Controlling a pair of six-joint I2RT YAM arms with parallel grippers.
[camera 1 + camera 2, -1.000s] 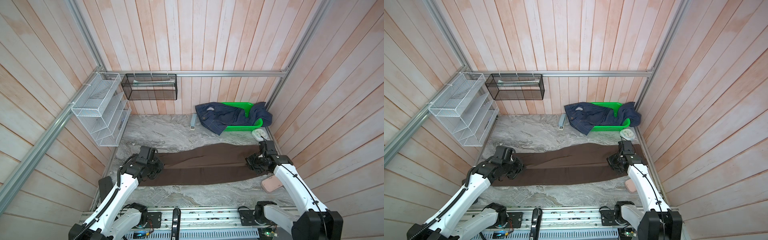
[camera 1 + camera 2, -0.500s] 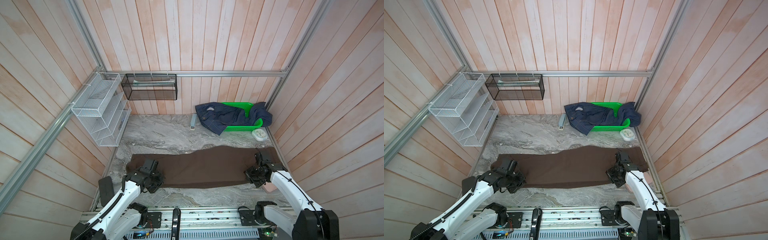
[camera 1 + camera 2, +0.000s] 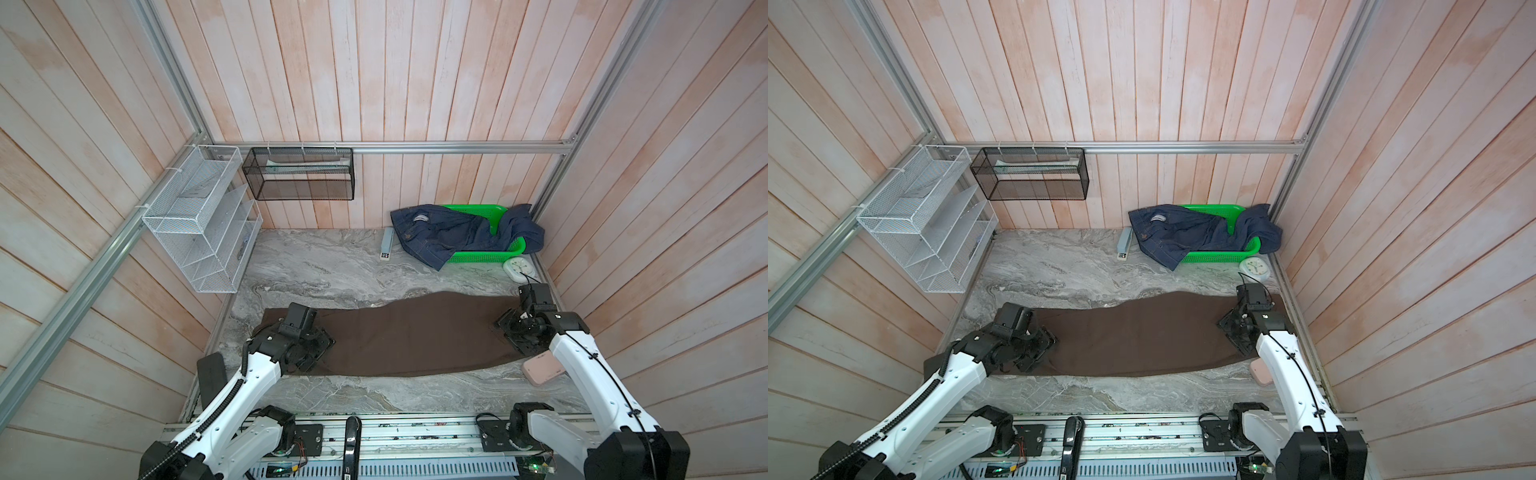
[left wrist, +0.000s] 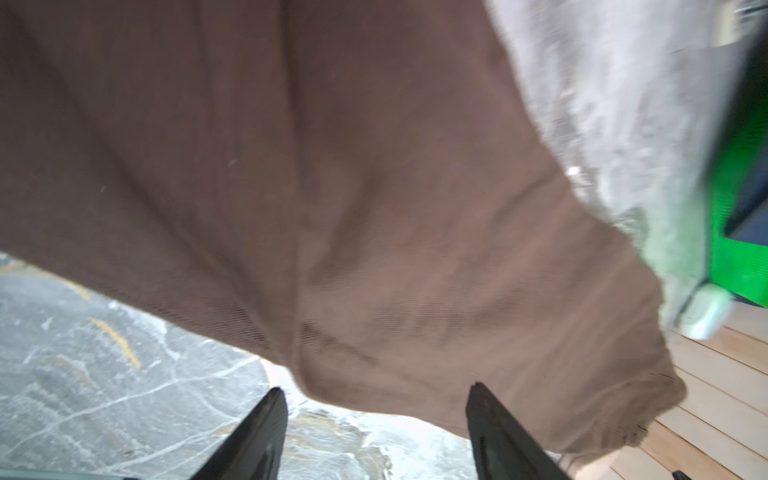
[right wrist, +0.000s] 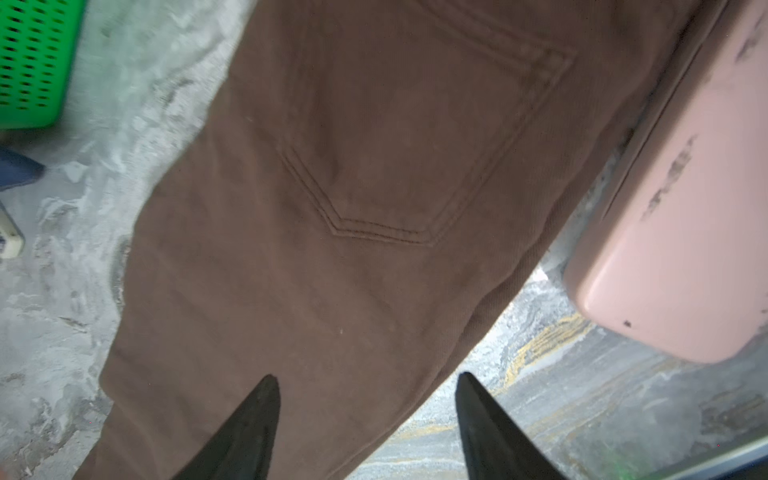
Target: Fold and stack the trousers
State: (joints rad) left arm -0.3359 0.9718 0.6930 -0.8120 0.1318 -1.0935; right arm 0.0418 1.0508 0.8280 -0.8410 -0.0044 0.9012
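Observation:
Next, the left gripper closes on the leg hem (image 3: 265, 317) of the dark brown trousers, opposite the waist.
The dark brown trousers (image 3: 415, 332) (image 3: 1142, 332) lie flat, folded lengthwise, in one long band across the marble table in both top views. My left gripper (image 3: 320, 345) (image 3: 1044, 345) hovers over their left end, open. In the left wrist view the left gripper (image 4: 376, 388) stands wide, with the cloth (image 4: 332, 187) lying loose beyond its tips. My right gripper (image 3: 509, 332) (image 3: 1231, 332) is over the waist end, also open. In the right wrist view the right gripper (image 5: 366, 375) has spread fingers above a stitched back pocket (image 5: 395, 145), gripping nothing.
A green basket (image 3: 478, 257) draped with blue jeans (image 3: 449, 232) sits at the back right, with a white clock (image 3: 517, 268) beside it. A pink case (image 3: 540, 370) lies by the right arm. A stapler (image 3: 386, 245), a white wire rack (image 3: 199, 216) and a black mesh shelf (image 3: 299, 174) line the back and left.
Both grippers drew the held cloth toward the near edge, laying one leg over the other. Both then opened and let go of the trousers.

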